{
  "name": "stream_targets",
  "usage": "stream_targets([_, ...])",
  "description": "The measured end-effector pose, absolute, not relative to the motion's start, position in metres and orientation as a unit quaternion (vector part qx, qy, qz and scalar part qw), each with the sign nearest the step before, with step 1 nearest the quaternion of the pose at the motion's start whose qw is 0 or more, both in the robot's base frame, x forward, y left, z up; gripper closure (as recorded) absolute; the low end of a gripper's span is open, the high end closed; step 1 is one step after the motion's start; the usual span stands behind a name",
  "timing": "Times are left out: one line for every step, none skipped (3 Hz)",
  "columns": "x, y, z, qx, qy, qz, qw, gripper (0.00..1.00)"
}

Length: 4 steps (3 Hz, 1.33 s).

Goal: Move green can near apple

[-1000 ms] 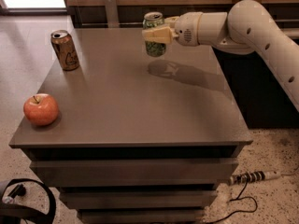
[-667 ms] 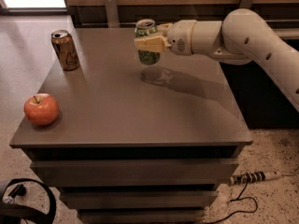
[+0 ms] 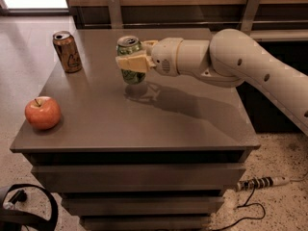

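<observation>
My gripper needs to let go of the green can on the grey table top close beside the apple [image 3: 99, 113], on the side by my arm.
My gripper [image 3: 133, 57] is shut on the green can [image 3: 131, 61] and holds it upright a little above the grey table top [image 3: 144, 114], near the middle back. The can is green with pale mottling and a silver top. The red-orange apple [image 3: 43, 112] with a short dark stem sits at the table's front left corner, well to the left and nearer than the can. My white arm [image 3: 231, 61] reaches in from the right.
A brown-gold can [image 3: 67, 51] stands upright at the table's back left. The table is a drawer cabinet. A wooden wall with metal brackets runs behind it. A power strip [image 3: 262, 182] and cables lie on the floor at right, black gear at lower left.
My gripper has carried the green can to the left across the back of the table, closer to the brown-gold can and the apple. The apple and brown-gold can have not moved.
</observation>
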<state>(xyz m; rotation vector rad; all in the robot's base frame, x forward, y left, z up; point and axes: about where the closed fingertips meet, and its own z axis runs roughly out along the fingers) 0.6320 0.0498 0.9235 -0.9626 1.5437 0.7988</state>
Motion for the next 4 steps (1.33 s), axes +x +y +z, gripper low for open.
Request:
stream_targets([0.611, 0.082, 0.916, -0.423, 0.636, 0.369, 0.53, 1.0])
stream_targets([0.595, 0.105, 0.905, -0.435, 0.629, 0.398, 0.506, 1.0])
stream_targets([0.58, 0.124, 0.896, -0.454, 0.622, 0.42, 0.48, 1.0])
stream_targets([0.565, 0.138, 0.888, -0.488, 0.607, 0.427, 0.459, 1.0])
